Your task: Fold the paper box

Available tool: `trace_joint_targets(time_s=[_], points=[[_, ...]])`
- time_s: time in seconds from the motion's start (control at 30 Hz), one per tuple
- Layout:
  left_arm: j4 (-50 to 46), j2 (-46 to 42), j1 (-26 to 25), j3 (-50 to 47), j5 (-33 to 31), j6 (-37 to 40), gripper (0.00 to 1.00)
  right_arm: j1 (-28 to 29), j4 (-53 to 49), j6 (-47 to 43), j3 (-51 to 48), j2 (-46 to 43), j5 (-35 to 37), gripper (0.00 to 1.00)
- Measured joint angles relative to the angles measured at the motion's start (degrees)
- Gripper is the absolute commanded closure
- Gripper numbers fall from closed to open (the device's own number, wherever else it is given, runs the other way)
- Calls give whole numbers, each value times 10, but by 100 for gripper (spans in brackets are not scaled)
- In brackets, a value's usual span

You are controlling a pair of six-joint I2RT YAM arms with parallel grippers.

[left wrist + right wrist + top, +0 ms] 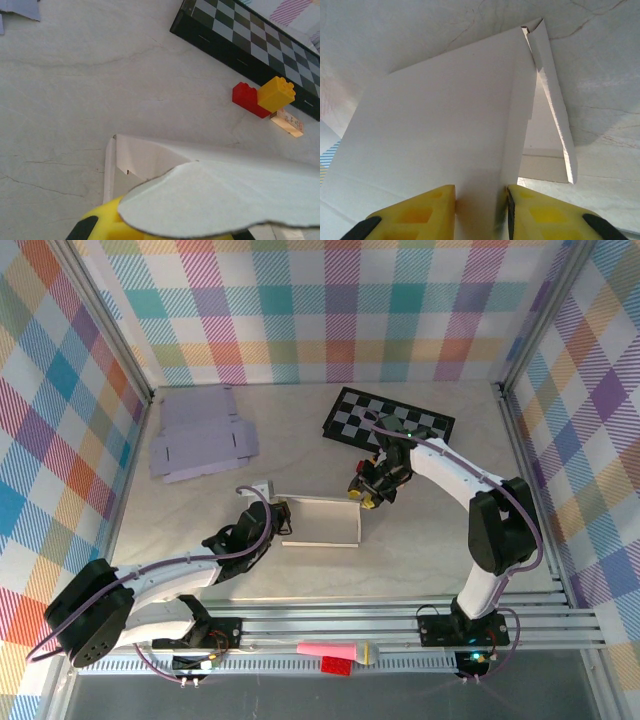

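Note:
My left gripper will open and back out before the lid closes, as the rounded flap lies over its fingers, and then pinch the box's end (109,170).
The white paper box (320,522) lies partly folded in the middle of the table. My left gripper (283,517) is at its left end. In the left wrist view a rounded flap of the box (225,200) covers the fingertips. The yellow fingers (112,227) sit close together beneath it, shut with the flap over them, not between them. My right gripper (366,492) is at the box's right end. In the right wrist view its fingers (420,212) are closing on a raised wall panel of the box (445,130), and a side flap (555,120) stands tilted beyond.
A black-and-white chessboard (390,420) lies at the back right. Flat lilac cardboard sheets (200,445) lie at the back left. A red brick (246,97), a yellow brick (276,93) and a small wooden block (287,122) sit by the chessboard. Pink and red items (335,652) rest on the front rail.

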Motion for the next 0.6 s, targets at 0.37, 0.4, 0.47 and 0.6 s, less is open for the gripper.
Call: trace_joint_targets(time_s=[0.37, 0.4, 0.47, 0.6], points=[[12, 13, 0, 0, -1, -20, 100, 0, 10, 9, -4, 0, -2, 70], [13, 14, 0, 0, -1, -21, 100, 0, 13, 9, -9, 0, -2, 70], [12, 18, 0, 0, 1, -24, 100, 0, 20, 8, -22, 0, -4, 70], [9, 20, 0, -4, 17, -31, 95, 1, 34, 4, -52, -8, -4, 70]])
